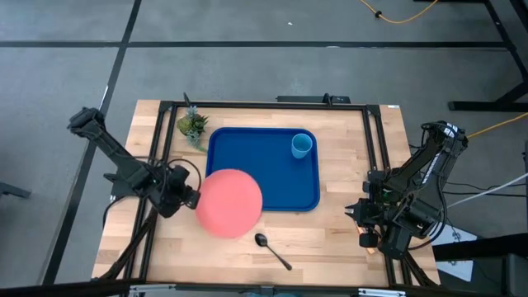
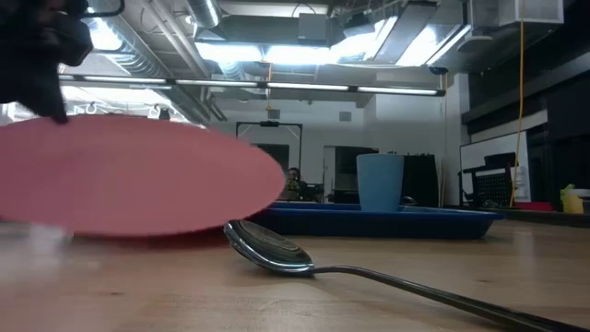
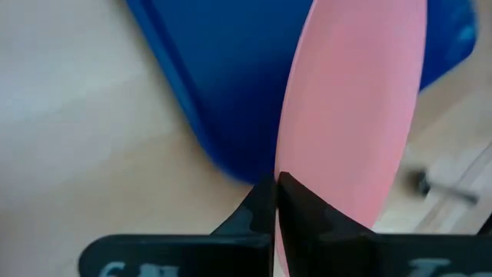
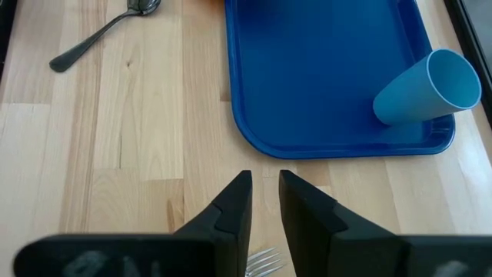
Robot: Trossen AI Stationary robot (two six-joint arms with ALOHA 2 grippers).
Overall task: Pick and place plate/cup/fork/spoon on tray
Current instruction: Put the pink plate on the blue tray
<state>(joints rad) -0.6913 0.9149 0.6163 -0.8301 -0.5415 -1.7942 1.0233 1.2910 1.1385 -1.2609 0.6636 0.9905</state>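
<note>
Next, I let go of the salmon-pink plate with my left gripper, flat on the deep-blue tray [image 1: 252,172] [image 3: 288,54] beside the light-blue cup.
The salmon-pink plate [image 1: 231,203] is in my left gripper [image 1: 191,198], over the table's near left and overlapping the near-left corner of the deep-blue tray [image 1: 264,186]. The light-blue cup [image 1: 302,146] stands in the tray's far right corner. The dark spoon [image 1: 272,250] lies on the table near the front edge. My right gripper [image 4: 264,188] is open by a narrow gap, right of the tray. Fork tines [image 4: 261,261] show on the table under it. My left gripper pinches the plate's rim [image 3: 286,165] on the plate's left side between its two fingers [image 3: 304,211], coming about level from the table's left. The plate [image 2: 138,175] is tilted. I cannot tell whether its low edge touches the table.
A small green plant [image 1: 194,125] stands at the tray's far left corner. Black frame rails [image 1: 375,148] run along the table's left, far and right sides. Bare wood lies between the tray and the front edge, around the spoon.
</note>
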